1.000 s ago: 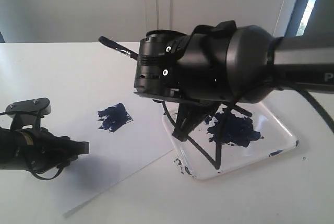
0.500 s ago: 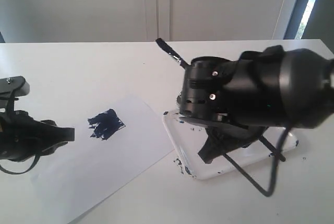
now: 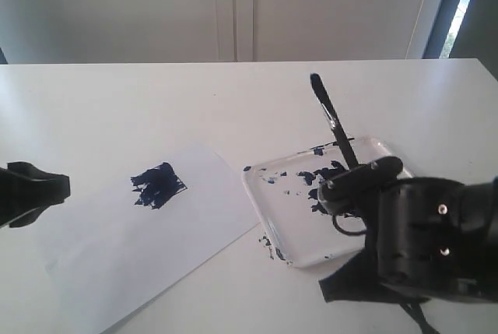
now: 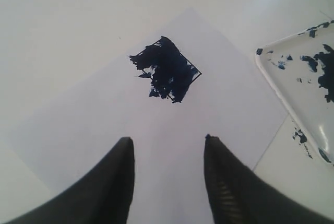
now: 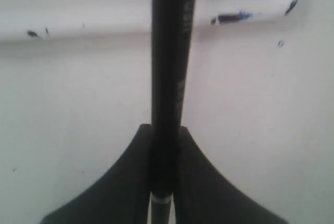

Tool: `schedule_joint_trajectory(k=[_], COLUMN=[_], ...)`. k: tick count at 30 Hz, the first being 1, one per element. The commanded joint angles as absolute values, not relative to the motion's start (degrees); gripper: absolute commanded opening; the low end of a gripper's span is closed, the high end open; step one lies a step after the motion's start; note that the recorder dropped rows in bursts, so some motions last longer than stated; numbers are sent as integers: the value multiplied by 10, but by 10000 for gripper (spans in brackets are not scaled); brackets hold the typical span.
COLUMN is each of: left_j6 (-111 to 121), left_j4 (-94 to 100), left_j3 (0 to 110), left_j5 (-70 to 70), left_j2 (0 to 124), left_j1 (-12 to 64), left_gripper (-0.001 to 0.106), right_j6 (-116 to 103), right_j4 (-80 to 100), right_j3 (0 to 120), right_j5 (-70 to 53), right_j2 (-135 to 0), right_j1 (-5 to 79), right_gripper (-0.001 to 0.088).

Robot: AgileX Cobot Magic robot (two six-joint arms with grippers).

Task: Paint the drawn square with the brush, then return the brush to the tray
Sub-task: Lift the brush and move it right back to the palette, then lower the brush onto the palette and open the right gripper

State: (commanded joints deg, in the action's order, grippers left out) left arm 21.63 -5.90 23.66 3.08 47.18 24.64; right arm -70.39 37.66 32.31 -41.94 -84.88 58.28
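The brush will go down from my right gripper across the tray's near rim [image 3: 347,248] [image 5: 86,28], with its dark end in the paint.
The drawn square [image 3: 158,184] is a ragged dark-blue blotch on the white paper, and in the left wrist view the drawn square [image 4: 166,70] still shows a thin black outline at its edges. My right gripper [image 3: 359,177] is shut on the brush [image 3: 332,122], whose dark end points up and away over the tray [image 3: 258,198]. In the right wrist view the brush [image 5: 169,51] runs straight out of the right gripper [image 5: 167,130], past the tray [image 5: 104,18] rim. My left gripper [image 4: 167,140] stands open and holds nothing, over the paper short of the blotch, at the exterior view's left edge [image 3: 31,190].
The white paper sheet [image 3: 148,248] lies at an angle on the white table, its right corner beside the tray. Dark blue paint [image 3: 323,174] is spattered across the tray's floor. The right arm's bulky wrist [image 3: 424,240] hangs over the tray's near right corner. A wall rises behind the table.
The right arm has swung right and down toward the tray's near right corner, turning the brush from pointing back-left to nearly upright. The left gripper has drawn back to the left edge.
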Motion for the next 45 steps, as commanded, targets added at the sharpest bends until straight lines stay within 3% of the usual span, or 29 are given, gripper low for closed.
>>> schedule_joint_trajectory(k=[5, 11, 19, 35, 41, 45], left_j6=[225, 244, 253, 253, 253, 253], left_j4=[-59, -59, -59, -59, -59, -59], left_j3=[206, 178, 159, 148, 148, 148], left_j5=[31, 40, 46, 61, 61, 61], left_j2=[412, 357, 313, 273, 273, 273], left_j1=[246, 246, 246, 246, 246, 246], left_gripper=[479, 479, 479, 479, 479, 479], right_j6=[-760, -795, -817, -866, -867, -867], right_j4=[377, 380, 378, 386, 386, 386], right_j3=[268, 216, 159, 133, 133, 133], right_j5=[-313, -294, -181, -155, -131, -131], right_j2=[-849, -849, -849, -849, -846, -836], right_j1=[583, 583, 583, 583, 583, 583], right_gripper=[0, 0, 0, 8, 145, 314])
